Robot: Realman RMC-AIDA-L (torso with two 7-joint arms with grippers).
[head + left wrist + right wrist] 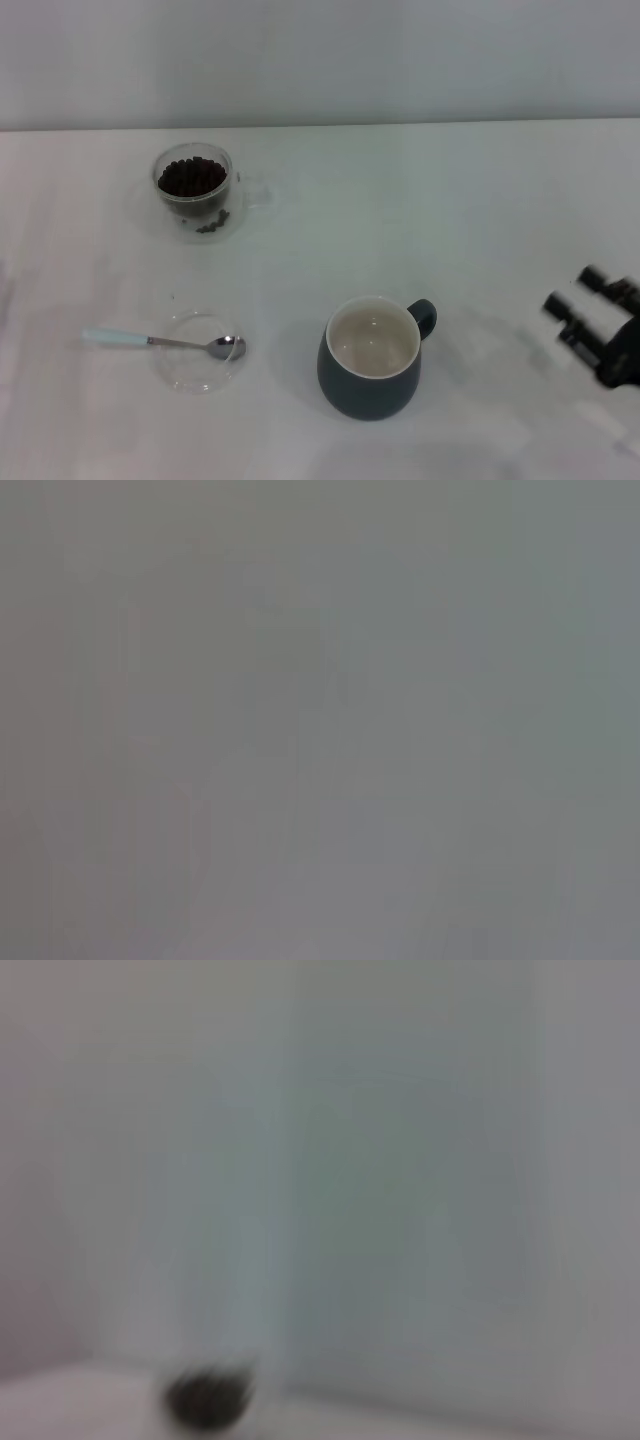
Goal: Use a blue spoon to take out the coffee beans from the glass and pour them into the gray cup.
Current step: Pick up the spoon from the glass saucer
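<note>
My left gripper should grip the handle end (97, 335) of the blue spoon, farthest from the clear glass dish.
The glass (193, 190) stands at the back left with a heap of coffee beans (191, 178) in it and a few beans low at its front. It shows as a dark blob in the right wrist view (205, 1398). The blue spoon (165, 343) lies across a shallow dish at the front left, bowl toward the mug. The gray cup (372, 358) stands front centre, empty inside, its handle pointing back right. My right gripper (575, 292) is open and empty at the right edge, well right of the cup. My left gripper is out of view.
A flat shallow clear glass dish (200, 378) lies under the spoon's bowl. The white table (480, 200) runs back to a pale wall. The left wrist view shows only plain grey.
</note>
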